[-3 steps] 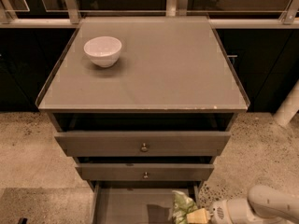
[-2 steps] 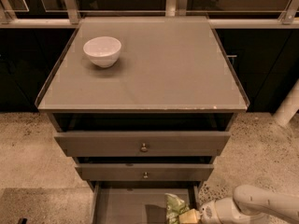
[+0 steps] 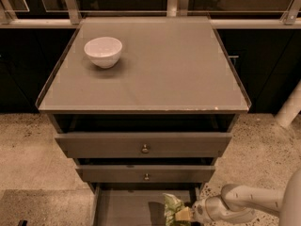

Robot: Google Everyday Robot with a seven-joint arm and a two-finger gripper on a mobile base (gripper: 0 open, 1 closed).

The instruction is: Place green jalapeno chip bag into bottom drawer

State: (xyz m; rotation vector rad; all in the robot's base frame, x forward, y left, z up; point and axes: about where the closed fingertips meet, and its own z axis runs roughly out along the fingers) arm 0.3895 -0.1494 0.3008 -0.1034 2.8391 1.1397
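Observation:
My gripper is going to let go of the green jalapeno chip bag, now over the open bottom drawer, inside the bottom drawer, beside the drawer's side (image 3: 185, 210) nearest my white arm.
The green jalapeno chip bag (image 3: 171, 208) is a crinkled green bag at the bottom edge of the camera view, over the right part of the open bottom drawer (image 3: 124, 206). My gripper (image 3: 186, 214) comes in from the lower right on a white arm and is shut on the bag. The bag's lower part is cut off by the frame edge. The bottom drawer is pulled out, showing a flat grey floor below the two knobbed drawer fronts.
A white bowl (image 3: 103, 51) stands on the grey cabinet top (image 3: 160, 74) at the back left. The top drawer (image 3: 145, 145) and middle drawer (image 3: 146, 174) are slightly pulled out. Speckled floor lies on both sides. A white post (image 3: 289, 108) stands at right.
My gripper and arm have moved left with the chip bag, carrying it further over the open bottom drawer. The bowl and drawers have not moved.

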